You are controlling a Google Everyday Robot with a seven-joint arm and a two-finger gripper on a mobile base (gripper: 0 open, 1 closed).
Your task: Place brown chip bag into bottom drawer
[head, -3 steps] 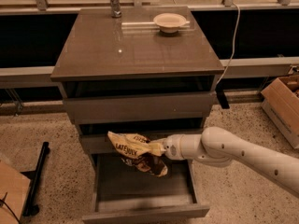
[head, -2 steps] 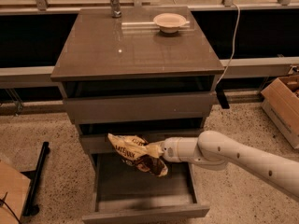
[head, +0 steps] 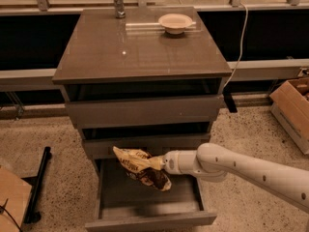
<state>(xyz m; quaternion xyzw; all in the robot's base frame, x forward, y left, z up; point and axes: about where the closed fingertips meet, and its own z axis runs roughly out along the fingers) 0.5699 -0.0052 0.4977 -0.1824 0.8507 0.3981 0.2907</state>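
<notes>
My gripper is going to release the brown chip bag, which hangs above that drawer now, on the open bottom drawer's tray [head: 157,198], halfway across and close to the drawer's front panel.
The brown chip bag [head: 141,169], crinkly with a tan-yellow end and dark brown lower part, hangs above the open bottom drawer [head: 149,204]. My gripper [head: 163,163] comes in from the right on a white arm and is shut on the bag's right end, holding it in the air over the drawer's tray. The bag sits just below the front of the drawer above. The drawer is pulled out toward the camera, and its shallow tray shows under the bag.
Two similar drawers [head: 145,111] are stacked higher in the grey-brown cabinet. A small bowl [head: 175,22] and a metal cylinder [head: 118,1] stand on the cabinet top. A cardboard box [head: 295,110] sits on the floor at right, a black stand [head: 37,185] at left.
The gripper and bag have shifted slightly left and a little lower over the open drawer. The bag stays held.
</notes>
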